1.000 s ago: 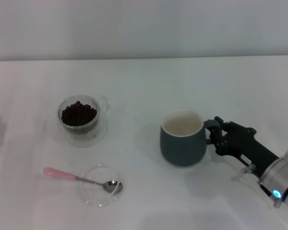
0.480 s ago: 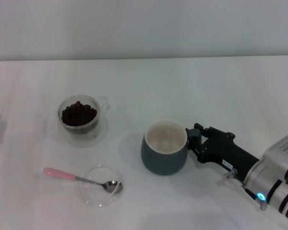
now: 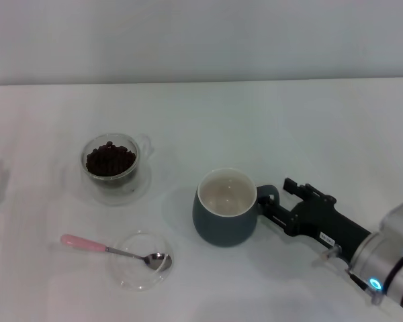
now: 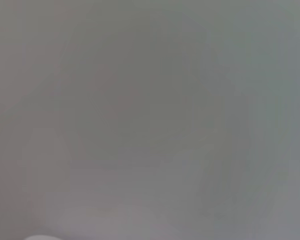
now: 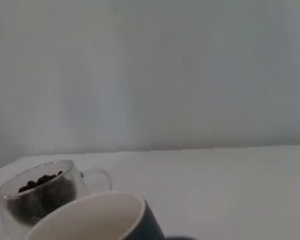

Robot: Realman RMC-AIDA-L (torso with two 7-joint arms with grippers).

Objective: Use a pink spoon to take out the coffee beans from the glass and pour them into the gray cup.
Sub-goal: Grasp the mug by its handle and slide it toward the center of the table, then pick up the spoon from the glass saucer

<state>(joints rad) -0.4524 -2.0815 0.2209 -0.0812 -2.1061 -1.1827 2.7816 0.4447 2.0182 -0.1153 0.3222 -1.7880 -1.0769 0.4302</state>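
Note:
I'll next close my left gripper on the middle of the pink spoon's handle (image 3: 82, 243), keeping the spoon's silver bowl free for scooping.
The gray cup (image 3: 223, 227) stands upright at the table's middle, cream inside, loop handle turned right. My right gripper (image 3: 276, 199) lies low just right of it, open, its black fingers on either side of the handle; contact cannot be made out. The glass (image 3: 111, 176) holding the coffee beans (image 3: 110, 159) stands to the back left. The pink spoon (image 3: 82, 243) lies at the front left, its silver bowl resting in a shallow clear dish. The right wrist view shows the cup's rim (image 5: 90, 212) close up with the glass (image 5: 37, 200) and beans (image 5: 39, 180) beyond. My left gripper is out of view.
The flat clear glass dish (image 3: 127, 275) sits near the front edge, left of the cup. A white table (image 3: 289, 121) spreads under everything, with a plain pale wall behind. The left wrist view shows only blank grey.
The gray cup has slid left toward the glass, carried by my right gripper. The gripper has now drawn back slightly to the right, and the cup's handle shows.

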